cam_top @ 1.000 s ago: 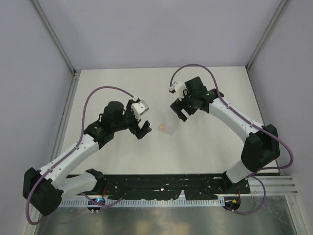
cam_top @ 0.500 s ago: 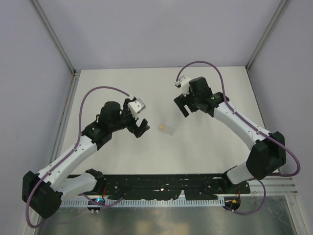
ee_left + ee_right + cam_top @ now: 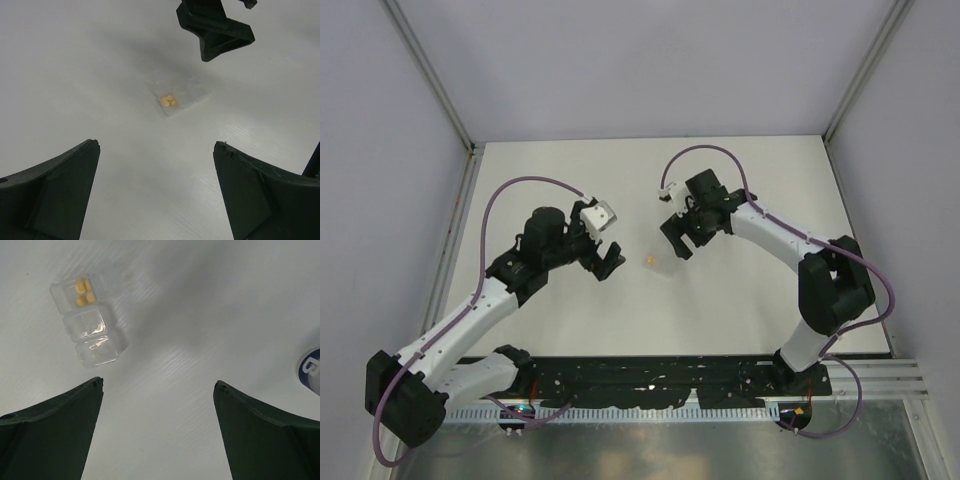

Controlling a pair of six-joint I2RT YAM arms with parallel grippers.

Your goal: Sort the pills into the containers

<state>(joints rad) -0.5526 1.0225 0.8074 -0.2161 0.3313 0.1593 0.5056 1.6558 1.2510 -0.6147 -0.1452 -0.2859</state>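
Next, I close my right gripper on the sides of the clear plastic pill box's closed end compartment [image 3: 670, 271] [image 3: 97, 351], the one that is farthest from the orange pills.
Several small orange pills [image 3: 82, 292] lie in the end compartment of a clear plastic pill box that rests flat on the white table. In the left wrist view the pills [image 3: 168, 101] sit inside the pill box, ahead of my left gripper [image 3: 156, 144], which is open and holds nothing. My right gripper [image 3: 159, 382] is open too, hovering just to the right of the pill box. From above, the pill box lies between the left gripper [image 3: 610, 265] and the right gripper [image 3: 676, 243]. A rounded white and blue object [image 3: 311, 371], cut off at the frame edge, may be the bottle.
The white table [image 3: 740, 310] is walled by pale panels at the back and sides. A black rail [image 3: 650, 380] carrying the arm bases runs along the near edge. A right gripper finger [image 3: 215, 30] shows at the top of the left wrist view.
The right gripper drew back slightly, then swung left and nearer, ending close to the pill box. The left arm has barely moved, and both grippers stayed open.
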